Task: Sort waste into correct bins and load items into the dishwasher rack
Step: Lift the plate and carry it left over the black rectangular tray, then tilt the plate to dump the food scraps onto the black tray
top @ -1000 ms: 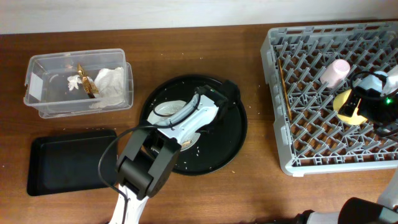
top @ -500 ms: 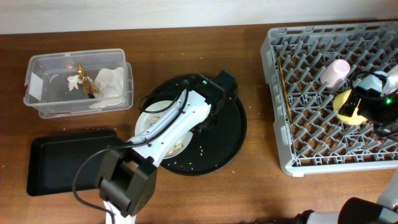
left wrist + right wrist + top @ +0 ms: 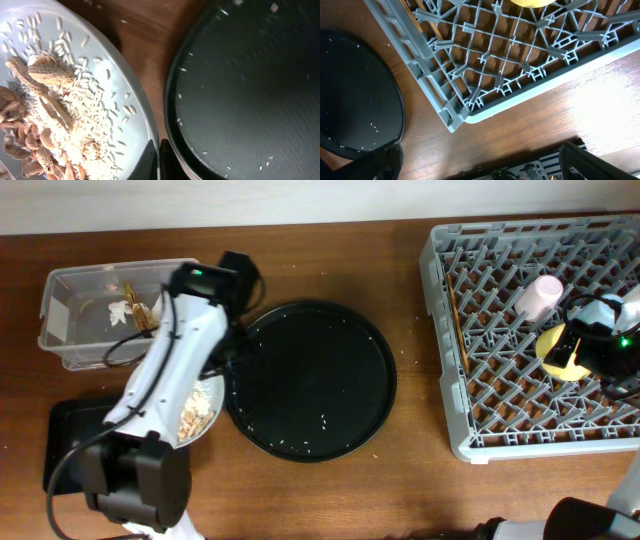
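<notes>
Next, my left gripper should tip the food scraps onto the rectangular black tray, and only then will it set the round grey-white plate down and let go of it near the middle of the large round black tray (image 3: 315,384).
My left gripper (image 3: 226,368) (image 3: 158,161) is shut on the rim of the round grey-white plate (image 3: 200,415) (image 3: 134,131). The plate carries beige flaky food scraps (image 3: 42,112) and rice. It hangs left of the large round black tray (image 3: 315,380) (image 3: 250,85), over the right end of the shallow black tray (image 3: 90,445). The clear box (image 3: 60,330) holds white napkins (image 3: 122,311) and a gold-brown wrapper. The grey rack (image 3: 500,420) (image 3: 485,65) holds a pink cup (image 3: 540,295), a yellow bowl (image 3: 555,350) (image 3: 530,2) and chopsticks (image 3: 453,305). My right gripper (image 3: 485,162) is open over the rack's right side. The blue cup is partly in view by my right gripper.
Loose rice grains lie scattered on the round black tray. Bare wooden table shows between the round tray and the rack (image 3: 415,395). The left arm stretches from the front left edge up past the clear box.
My left gripper has carried the plate off the round black tray and to the left, to the shallow black tray's right end. The right arm has not moved.
</notes>
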You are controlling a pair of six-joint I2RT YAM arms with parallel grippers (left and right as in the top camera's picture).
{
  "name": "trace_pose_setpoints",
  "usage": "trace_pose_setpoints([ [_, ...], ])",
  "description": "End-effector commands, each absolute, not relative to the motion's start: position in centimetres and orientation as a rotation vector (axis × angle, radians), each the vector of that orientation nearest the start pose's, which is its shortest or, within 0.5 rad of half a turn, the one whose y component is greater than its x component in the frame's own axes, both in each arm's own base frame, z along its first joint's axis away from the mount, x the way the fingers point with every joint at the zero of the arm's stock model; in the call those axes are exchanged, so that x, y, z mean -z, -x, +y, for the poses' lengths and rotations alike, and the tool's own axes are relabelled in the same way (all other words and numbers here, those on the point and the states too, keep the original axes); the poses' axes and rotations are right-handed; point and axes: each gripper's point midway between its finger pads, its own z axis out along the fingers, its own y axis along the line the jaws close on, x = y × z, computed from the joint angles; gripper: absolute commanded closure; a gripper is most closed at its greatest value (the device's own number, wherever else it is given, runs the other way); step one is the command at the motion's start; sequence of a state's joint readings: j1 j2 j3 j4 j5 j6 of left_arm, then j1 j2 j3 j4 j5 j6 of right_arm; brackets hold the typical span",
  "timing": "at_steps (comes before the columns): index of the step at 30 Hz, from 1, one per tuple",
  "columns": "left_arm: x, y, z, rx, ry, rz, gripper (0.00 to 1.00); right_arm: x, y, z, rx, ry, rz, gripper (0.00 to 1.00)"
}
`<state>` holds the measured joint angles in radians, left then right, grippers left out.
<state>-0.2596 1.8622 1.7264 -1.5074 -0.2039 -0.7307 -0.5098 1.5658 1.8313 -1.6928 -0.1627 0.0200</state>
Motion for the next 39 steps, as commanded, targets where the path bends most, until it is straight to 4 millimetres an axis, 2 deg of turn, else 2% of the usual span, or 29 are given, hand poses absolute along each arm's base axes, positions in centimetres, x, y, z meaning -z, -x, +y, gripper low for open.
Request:
trace_pose_setpoints([
  [1,-16.3,-33.7,-1.6,-0.204,0.939,2.936,0.99,-26.1,-25.1,-10.7,-0.192,-0.756,2.850,0.02],
  [4,-16.2,-34.6,1.5,-0.117,1.110,2.869,0.99,-26.1,-25.1,-10.7,-0.192,-0.756,2.850,0.01],
  [7,-16.1,-34.4,4.1,-0.025,1.254,2.837,0.99,-26.1,-25.1,-10.7,-0.192,-0.756,2.849,0.02],
  [16,-17.0,-35.0,8.2,0.478,1.282,2.769,0.99,-26.1,-25.1,-10.7,-0.192,-0.756,2.850,0.02],
  [22,-18.1,-34.3,9.3,0.745,1.265,2.710,0.99,-26.1,-25.1,-10.7,-0.192,-0.756,2.850,0.02],
  [24,-18.2,-33.9,10.3,0.748,1.306,2.684,0.99,-26.1,-25.1,-10.7,-0.192,-0.756,2.850,0.02],
  [28,-19.0,-34.3,10.3,0.876,1.260,2.632,0.99,-26.1,-25.1,-10.7,-0.192,-0.756,2.849,0.02],
  [30,-19.2,-34.1,11.3,0.904,1.286,2.589,0.99,-26.1,-25.1,-10.7,-0.192,-0.756,2.850,0.02],
  [34,-20.1,-33.7,11.6,1.007,1.242,2.548,0.99,-26.1,-25.1,-10.7,-0.192,-0.756,2.850,0.02],
  [39,-19.9,-32.7,11.7,1.066,1.249,2.541,0.99,-26.1,-25.1,-10.7,-0.192,-0.756,2.849,0.02],
])
